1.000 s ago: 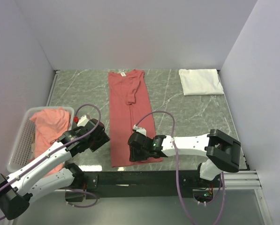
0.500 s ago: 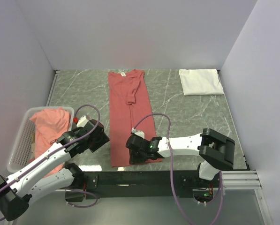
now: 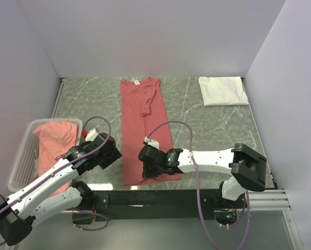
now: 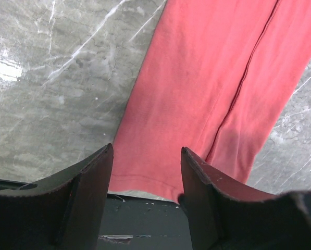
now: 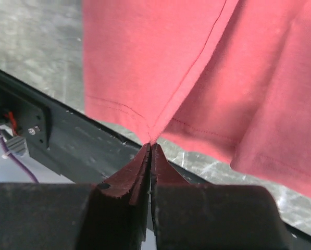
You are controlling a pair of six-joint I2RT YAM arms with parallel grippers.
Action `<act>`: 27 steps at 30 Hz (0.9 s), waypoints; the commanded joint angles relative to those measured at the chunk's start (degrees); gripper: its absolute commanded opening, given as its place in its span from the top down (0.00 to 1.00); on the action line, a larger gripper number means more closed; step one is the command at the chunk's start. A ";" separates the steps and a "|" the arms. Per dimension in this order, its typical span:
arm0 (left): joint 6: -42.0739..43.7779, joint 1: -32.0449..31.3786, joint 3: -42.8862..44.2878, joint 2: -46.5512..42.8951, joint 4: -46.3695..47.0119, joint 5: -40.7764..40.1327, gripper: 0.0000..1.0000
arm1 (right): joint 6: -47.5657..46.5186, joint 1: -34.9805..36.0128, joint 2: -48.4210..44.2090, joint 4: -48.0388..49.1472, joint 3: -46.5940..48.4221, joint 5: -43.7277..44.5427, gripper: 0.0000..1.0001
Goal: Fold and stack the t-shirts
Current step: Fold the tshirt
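Note:
My left gripper should close on the near corner (image 3: 125, 184) (image 4: 113, 185) of the long salmon t-shirt, at its hem's end on the mesh basket's side.
A long salmon t-shirt (image 3: 142, 120) lies flat down the middle of the table, folded narrow, with its neck label at the far end. My right gripper (image 3: 145, 167) is shut on its near hem (image 5: 150, 145) and pinches a peak of cloth just above the table's front edge. My left gripper (image 3: 115, 156) is open and empty. It hovers by the shirt's near left corner (image 4: 125, 174), which shows between the fingers (image 4: 146, 151). A folded white t-shirt (image 3: 223, 90) lies at the far right.
A white mesh basket (image 3: 21, 161) at the near left holds another salmon shirt (image 3: 53, 138). The black front rail (image 3: 160, 198) runs just below the hem. Grey walls close in the left, far and right sides.
My right gripper has shifted a little to the left along the near hem, and has closed on it. The left arm has hardly moved.

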 commanded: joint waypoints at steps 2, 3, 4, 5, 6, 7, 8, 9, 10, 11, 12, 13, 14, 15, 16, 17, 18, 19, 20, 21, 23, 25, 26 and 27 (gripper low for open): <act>1.66 0.23 -0.15 -0.94 1.46 0.59 0.39 | -1.01 0.87 -4.91 -5.26 3.61 4.85 0.96; 1.66 0.23 -0.07 -0.94 1.55 0.67 0.39 | -0.92 1.22 -5.70 -5.97 3.79 5.29 0.96; 1.75 0.23 -0.07 -0.94 1.72 0.76 0.40 | -0.83 1.22 -6.14 -6.94 3.96 6.17 0.96; 1.75 0.23 -0.07 -0.86 1.72 0.76 0.39 | -0.83 1.31 -6.49 -7.38 3.88 6.53 0.96; 1.84 0.23 -0.07 -0.86 1.90 0.76 0.40 | -0.66 1.66 -7.02 -7.91 3.79 6.79 0.96; 1.93 0.23 -0.07 -0.77 1.99 0.76 0.40 | -0.57 1.75 -7.29 -8.44 3.70 7.40 0.96; 2.01 0.23 -0.07 -0.68 2.07 0.85 0.40 | -0.31 1.83 -7.46 -9.05 3.18 7.76 0.96; 2.01 0.23 -0.15 -0.77 2.25 0.94 0.40 | -0.04 1.84 -7.90 -9.14 2.83 7.85 0.96; 2.10 0.23 -0.24 -0.68 2.25 1.03 0.40 | 0.22 2.10 -8.08 -9.23 1.87 7.93 0.96; 2.10 0.23 -0.33 -0.68 2.60 1.11 0.40 | 0.48 2.19 -8.17 -9.32 1.42 8.11 0.96; 2.19 0.23 -0.42 -0.59 2.60 1.20 0.40 | 1.09 2.45 -8.69 -9.41 0.98 8.55 0.96; 2.10 0.23 -0.59 -0.59 2.69 1.29 0.39 | 1.45 2.63 -8.87 -9.41 0.02 8.64 0.97; 2.10 0.23 -0.77 -0.42 3.04 1.46 0.39 | 2.06 2.80 -9.22 -9.50 -0.43 8.81 0.97; 2.10 0.23 -0.86 -0.42 3.13 1.73 0.40 | 2.33 2.98 -9.66 -9.32 -0.86 8.90 0.97; 2.10 0.23 -1.20 -0.33 3.22 1.90 0.40 | 2.59 3.15 -9.84 -8.89 -1.83 8.82 0.98; 2.01 0.23 -1.47 -0.24 3.48 2.08 0.40 | 2.94 3.33 -9.84 -8.62 -2.18 8.64 0.98; 2.10 0.23 -1.65 -0.24 3.92 2.17 0.40 | 3.12 3.33 -9.66 -8.27 -2.54 8.55 0.98; 2.01 0.32 -2.00 -0.07 3.92 2.52 0.40 | 3.30 3.42 -9.49 -8.61 -2.63 8.72 0.99; 2.10 0.24 -2.17 -0.07 4.09 2.69 0.40 | 3.82 4.20 -9.23 -8.88 -2.54 8.99 0.99; 2.10 0.23 -2.35 0.02 4.36 2.78 0.40 | 3.91 4.64 -9.14 -9.14 -2.37 9.51 0.99; 2.01 0.23 -2.70 0.28 4.71 3.05 0.40 | 4.35 5.09 -8.70 -9.15 -2.19 9.78 0.99; 2.10 0.23 -3.23 0.46 5.50 3.40 0.40 | 4.53 5.18 -7.73 -8.62 -2.45 9.61 0.99; 2.19 0.23 -3.40 0.72 5.85 3.83 0.40 | 4.44 5.18 -7.12 -8.53 -2.54 9.69 0.99; 2.45 0.23 -3.58 0.90 6.03 3.93 0.40 | 4.61 5.18 -6.85 -8.44 -2.63 9.87 0.99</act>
